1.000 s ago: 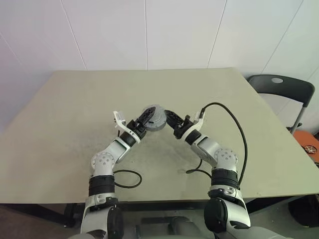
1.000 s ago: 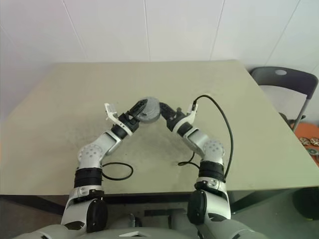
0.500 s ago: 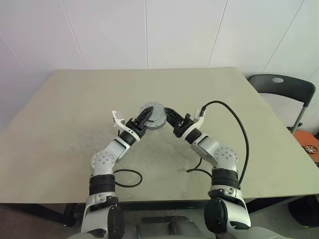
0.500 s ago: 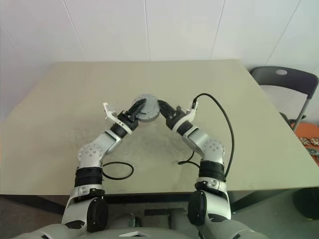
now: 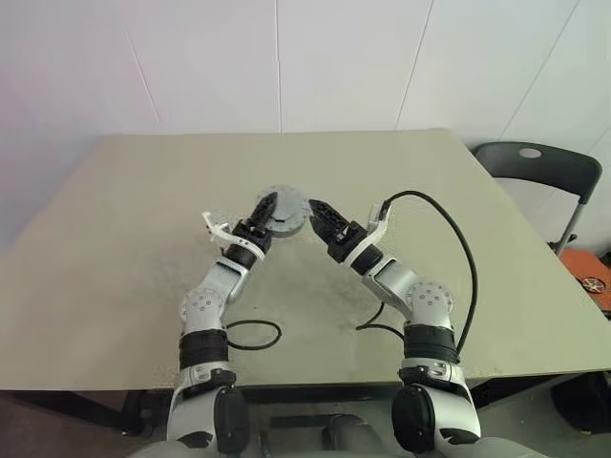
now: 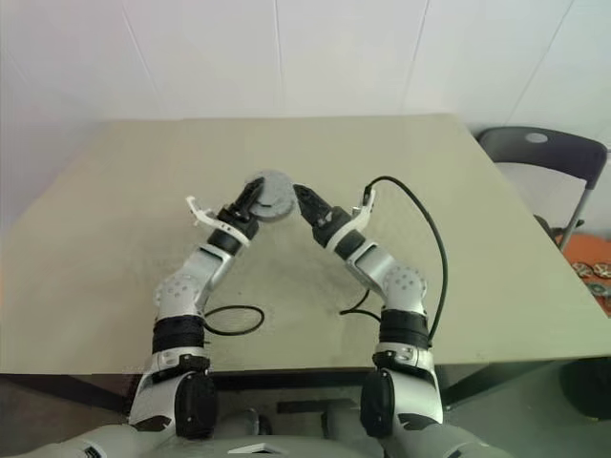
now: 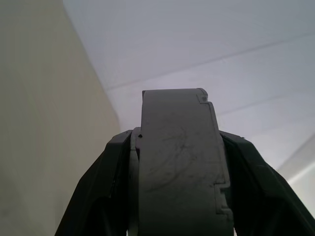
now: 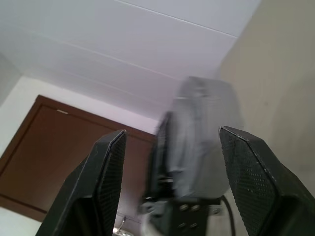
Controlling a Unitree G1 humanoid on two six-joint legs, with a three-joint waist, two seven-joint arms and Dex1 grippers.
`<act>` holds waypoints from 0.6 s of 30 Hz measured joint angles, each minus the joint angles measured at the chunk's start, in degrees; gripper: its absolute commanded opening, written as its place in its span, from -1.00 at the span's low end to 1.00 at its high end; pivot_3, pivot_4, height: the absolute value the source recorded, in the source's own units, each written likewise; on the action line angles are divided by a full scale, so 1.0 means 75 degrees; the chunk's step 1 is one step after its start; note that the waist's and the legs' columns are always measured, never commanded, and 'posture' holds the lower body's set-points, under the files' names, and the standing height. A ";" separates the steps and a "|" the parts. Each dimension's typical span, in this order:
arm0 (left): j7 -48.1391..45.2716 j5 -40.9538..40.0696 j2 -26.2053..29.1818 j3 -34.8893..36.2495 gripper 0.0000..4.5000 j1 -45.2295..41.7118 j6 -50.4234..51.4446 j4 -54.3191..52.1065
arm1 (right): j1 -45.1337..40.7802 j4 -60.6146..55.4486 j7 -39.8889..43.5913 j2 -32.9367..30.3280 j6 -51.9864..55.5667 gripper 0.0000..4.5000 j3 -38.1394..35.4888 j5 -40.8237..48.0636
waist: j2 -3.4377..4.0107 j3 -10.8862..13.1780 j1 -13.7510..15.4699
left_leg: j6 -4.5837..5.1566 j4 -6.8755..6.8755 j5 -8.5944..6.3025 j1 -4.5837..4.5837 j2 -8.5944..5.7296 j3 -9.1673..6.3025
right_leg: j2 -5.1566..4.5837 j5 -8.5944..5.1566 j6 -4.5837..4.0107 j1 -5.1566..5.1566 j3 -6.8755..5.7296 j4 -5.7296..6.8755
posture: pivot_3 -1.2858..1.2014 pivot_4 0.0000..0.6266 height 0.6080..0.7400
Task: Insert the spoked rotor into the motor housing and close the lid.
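Observation:
The motor housing will go from my left gripper onto the bare beige table (image 5: 173,248) beside its white bracket, away from my right gripper. The housing now hangs above the table's middle.
The motor housing (image 5: 284,216), a squat grey round part, hangs above the middle of the table. Its flat grey face is turned toward me, and I cannot tell whether that face is the lid. In the left wrist view the motor housing (image 7: 177,167) stands edge-on between the two black fingers. My left gripper (image 5: 264,211) is shut on its left rim. My right gripper (image 5: 319,211) is open just right of the housing, clear of it. In the right wrist view the grey motor housing (image 8: 204,132) sits beyond the spread fingers (image 8: 106,187). Spoked round parts show on the orange surface beyond the table's right side.
The beige table (image 5: 124,219) stretches wide on all sides of the arms. A black cable (image 5: 449,229) loops from my right wrist, and another cable (image 5: 253,334) lies by the front edge. A dark chair (image 5: 539,167) stands off the table's right side.
My right gripper opened and let go of the housing. My left gripper closed on it and carried it a little to the left.

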 measured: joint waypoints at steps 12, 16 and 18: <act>0.0878 0.1905 0.1192 0.0927 0.05 -0.0285 -0.3940 0.2134 | 0.0033 -0.0001 0.0220 -0.0157 -0.0049 0.39 0.0198 -0.0011 | -0.0006 -0.0002 0.0207 | -0.0008 0.0020 0.0005 -0.0024 -0.0001 -0.0001 | -0.0008 0.0001 0.0002 -0.0015 0.0000 0.0010 | 0.03 -1.00 1.00; 0.0878 0.1997 0.1289 0.0985 0.05 -0.0284 -0.4041 0.2336 | 0.0035 -0.0001 0.0275 -0.0184 -0.0049 0.39 0.0250 -0.0010 | -0.0008 -0.0002 0.0219 | -0.0008 0.0051 0.0004 -0.0032 0.0000 -0.0004 | -0.0008 0.0004 0.0008 -0.0011 -0.0013 0.0023 | 0.03 -1.00 1.00; 0.0877 0.2010 0.1289 0.0984 0.05 -0.0284 -0.4056 0.2348 | 0.0039 -0.0001 0.0281 -0.0220 -0.0052 0.39 0.0250 -0.0010 | -0.0008 -0.0002 0.0209 | -0.0007 0.0061 0.0004 -0.0032 -0.0001 -0.0004 | -0.0007 0.0008 0.0014 -0.0008 -0.0013 0.0028 | 0.03 -1.00 1.00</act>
